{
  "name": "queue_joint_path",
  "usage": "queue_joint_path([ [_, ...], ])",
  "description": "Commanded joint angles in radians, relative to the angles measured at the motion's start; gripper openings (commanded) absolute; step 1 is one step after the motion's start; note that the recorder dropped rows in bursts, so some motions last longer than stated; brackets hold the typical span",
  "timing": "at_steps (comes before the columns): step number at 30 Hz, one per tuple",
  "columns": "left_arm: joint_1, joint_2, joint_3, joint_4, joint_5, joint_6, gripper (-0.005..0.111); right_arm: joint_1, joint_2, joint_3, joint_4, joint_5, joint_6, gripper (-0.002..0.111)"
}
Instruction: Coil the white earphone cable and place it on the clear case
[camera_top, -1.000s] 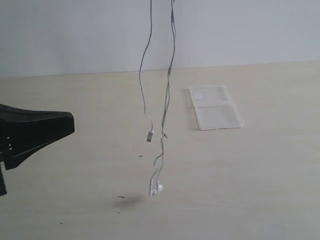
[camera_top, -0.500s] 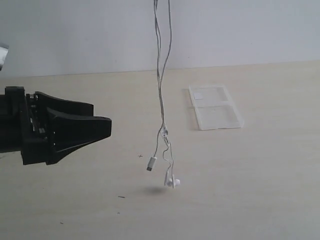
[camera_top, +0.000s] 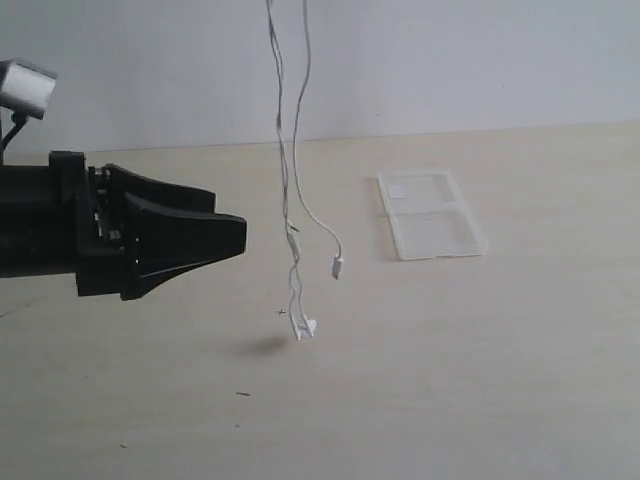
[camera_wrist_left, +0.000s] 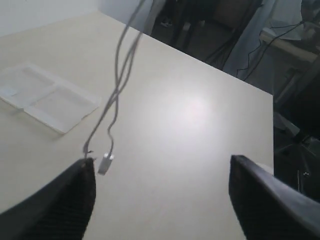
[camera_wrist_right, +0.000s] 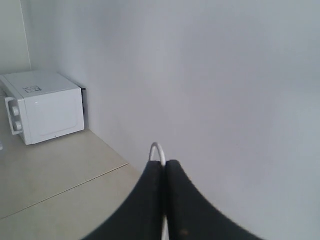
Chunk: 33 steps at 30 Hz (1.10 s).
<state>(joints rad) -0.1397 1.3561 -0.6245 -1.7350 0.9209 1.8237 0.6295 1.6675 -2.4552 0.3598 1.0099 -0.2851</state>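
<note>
The white earphone cable has hanging parts (camera_top: 284, 142) (camera_wrist_left: 132, 48) above its plug. My left gripper will close on them next, leaving the plug and earbuds dangling below.
The white earphone cable (camera_top: 290, 200) hangs in long strands from above the exterior view. Its earbuds (camera_top: 303, 328) dangle just over the table and its plug (camera_top: 338, 267) hangs a little higher. My right gripper (camera_wrist_right: 165, 163) is out of the exterior view; its wrist view shows it shut on a loop of the cable (camera_wrist_right: 157, 150). My left gripper (camera_top: 238, 235) reaches in level from the left, short of the strands. In the left wrist view it (camera_wrist_left: 161, 162) stands wide open, the plug (camera_wrist_left: 105, 164) hanging beside one finger (camera_wrist_left: 75, 200). The clear case (camera_top: 432, 215) lies flat at the back right.
A pale wall rises behind the light wooden table (camera_top: 480, 380). The left wrist view shows the table's far edge (camera_wrist_left: 225, 75), with dark furniture and cables beyond it. The right wrist view shows a white box-shaped appliance (camera_wrist_right: 45, 107) on a pale surface by the wall.
My left gripper has come in from the left toward the cable and has opened. The hanging cable has turned, and its plug now hangs to the right of the earbud strands instead of the left.
</note>
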Motion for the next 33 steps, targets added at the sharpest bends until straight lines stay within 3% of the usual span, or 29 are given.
queue_joint_path([
  [1,-0.076,0.064,-0.061,-0.009,-0.001,0.131,0.071,-0.002,-0.002,-0.006,0.008,-0.015,0.000,0.000],
  [4,-0.142,0.092,-0.100,-0.009,-0.075,0.190,0.071,-0.002,-0.004,-0.006,0.004,-0.011,-0.003,0.000],
  [8,-0.152,0.096,-0.128,-0.009,-0.196,0.168,0.071,-0.002,-0.015,-0.006,-0.009,-0.011,-0.003,0.000],
  [12,-0.152,0.096,-0.128,-0.009,0.065,0.064,0.071,-0.002,-0.015,-0.006,-0.055,-0.011,-0.003,0.000],
  [22,-0.152,0.096,-0.128,-0.009,0.081,0.018,0.071,-0.002,-0.015,-0.006,-0.063,-0.011,-0.003,0.000],
  [29,-0.152,0.096,-0.128,-0.009,-0.030,-0.003,0.071,-0.002,-0.015,-0.006,-0.063,-0.011,-0.003,0.000],
  [33,-0.152,0.096,-0.128,-0.009,0.034,-0.014,0.071,-0.002,-0.015,-0.006,-0.077,-0.011,-0.003,0.000],
])
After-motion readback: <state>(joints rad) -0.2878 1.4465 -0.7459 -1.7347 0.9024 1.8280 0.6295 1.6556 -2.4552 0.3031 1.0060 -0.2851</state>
